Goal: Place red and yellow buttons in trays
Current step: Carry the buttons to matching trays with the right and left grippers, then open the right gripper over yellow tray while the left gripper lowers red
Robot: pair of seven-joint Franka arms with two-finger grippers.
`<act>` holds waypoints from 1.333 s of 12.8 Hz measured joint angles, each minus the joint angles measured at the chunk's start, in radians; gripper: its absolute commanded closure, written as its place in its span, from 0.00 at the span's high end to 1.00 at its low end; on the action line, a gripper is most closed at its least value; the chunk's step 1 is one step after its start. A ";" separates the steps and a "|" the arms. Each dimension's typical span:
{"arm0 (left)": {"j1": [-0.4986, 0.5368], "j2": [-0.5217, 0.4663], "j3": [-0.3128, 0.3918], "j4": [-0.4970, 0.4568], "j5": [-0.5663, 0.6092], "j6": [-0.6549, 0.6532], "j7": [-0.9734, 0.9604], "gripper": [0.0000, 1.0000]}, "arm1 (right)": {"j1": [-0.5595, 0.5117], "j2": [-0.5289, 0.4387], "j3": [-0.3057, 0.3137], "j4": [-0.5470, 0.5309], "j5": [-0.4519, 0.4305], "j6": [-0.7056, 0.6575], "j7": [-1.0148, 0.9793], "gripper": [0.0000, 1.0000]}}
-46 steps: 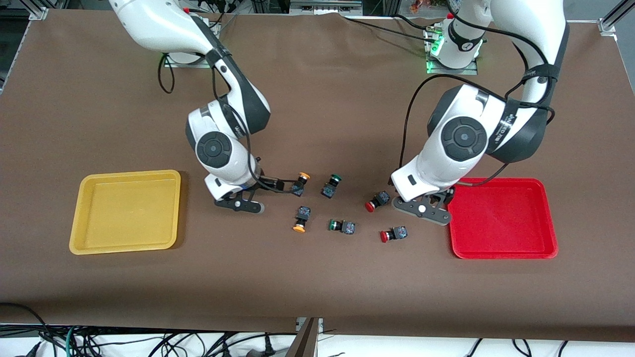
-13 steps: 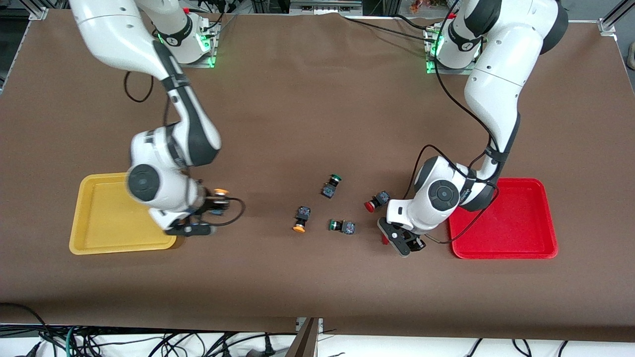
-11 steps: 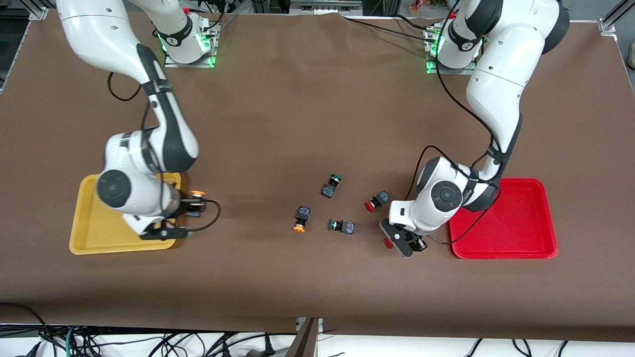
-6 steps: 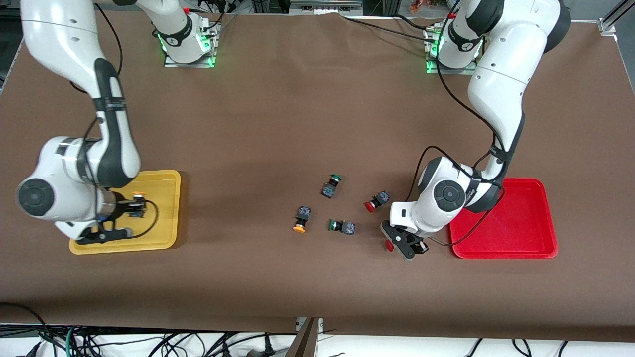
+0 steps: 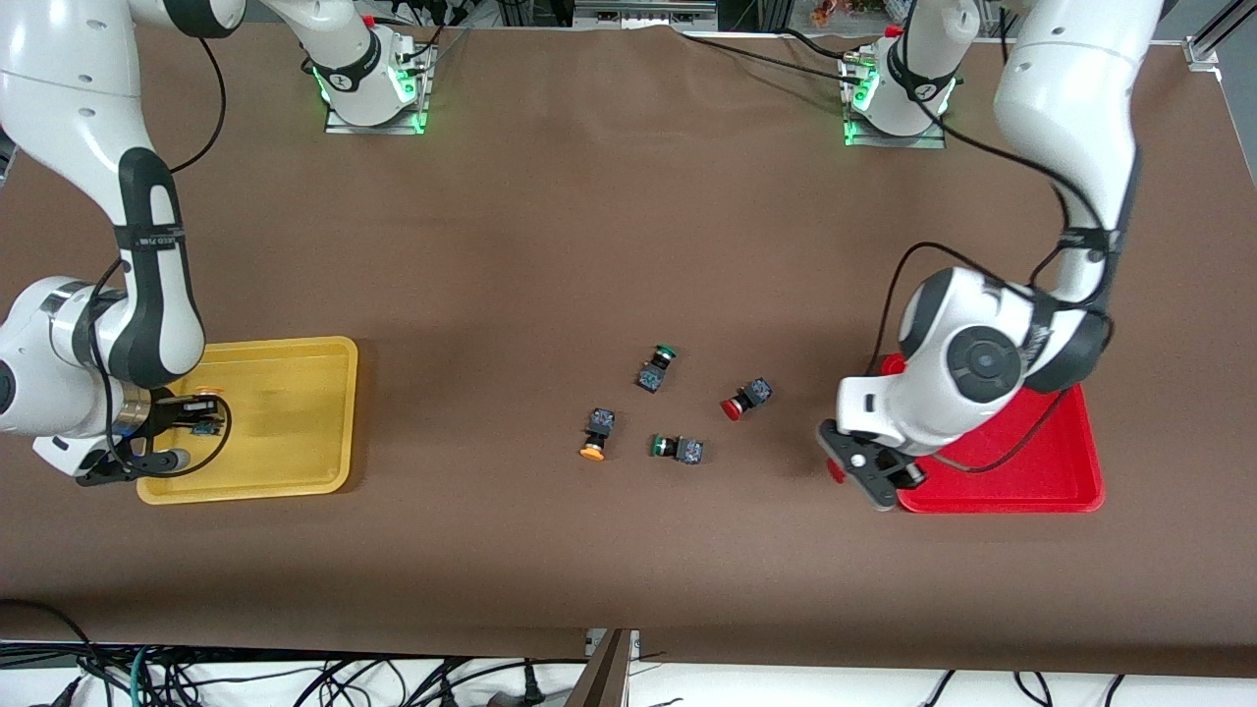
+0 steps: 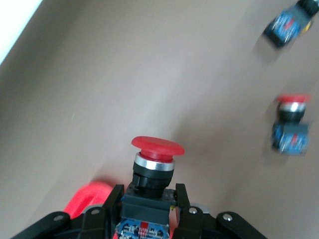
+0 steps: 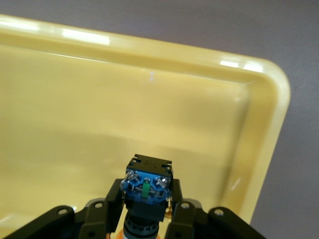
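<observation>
Next, my left gripper lets go of the red button inside the red tray (image 5: 937, 424), near the tray's edge that faces the loose red button.
My right gripper (image 5: 201, 422) is shut on a yellow button (image 5: 203, 397) and holds it over the yellow tray (image 5: 295, 462), near the tray's end toward the right arm's end of the table. In the right wrist view the held button (image 7: 147, 185) hangs over the tray floor (image 7: 75, 99). My left gripper (image 5: 852, 469) is shut on a red button (image 5: 836, 471), up in the air beside the red tray's (image 5: 1041, 471) corner. The left wrist view shows its red cap (image 6: 157, 146). On the table lie a second yellow button (image 5: 596, 435) and a second red button (image 5: 744, 398).
Two green-capped switches lie mid-table, one (image 5: 656, 367) farther from the front camera, one (image 5: 678, 449) nearer, between the loose yellow and red buttons. The left wrist view shows the loose red button (image 6: 290, 124) and another switch body (image 6: 289, 27).
My right gripper carried the yellow button from mid-table to over the yellow tray. My left gripper closed on the nearer red button, lifted it and moved it toward the red tray.
</observation>
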 measured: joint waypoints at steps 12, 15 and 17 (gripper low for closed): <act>0.224 -0.046 -0.004 -0.321 -0.013 0.067 -0.644 0.00 | 0.007 0.002 0.147 0.014 0.061 0.048 -0.017 1.00; 0.224 -0.006 -0.005 -0.323 -0.013 0.143 -0.838 0.00 | 0.064 -0.008 0.205 0.016 0.063 0.048 0.172 1.00; 0.224 0.013 -0.004 -0.323 -0.013 0.178 -0.892 0.18 | 0.164 -0.020 0.206 0.018 0.061 0.048 0.352 1.00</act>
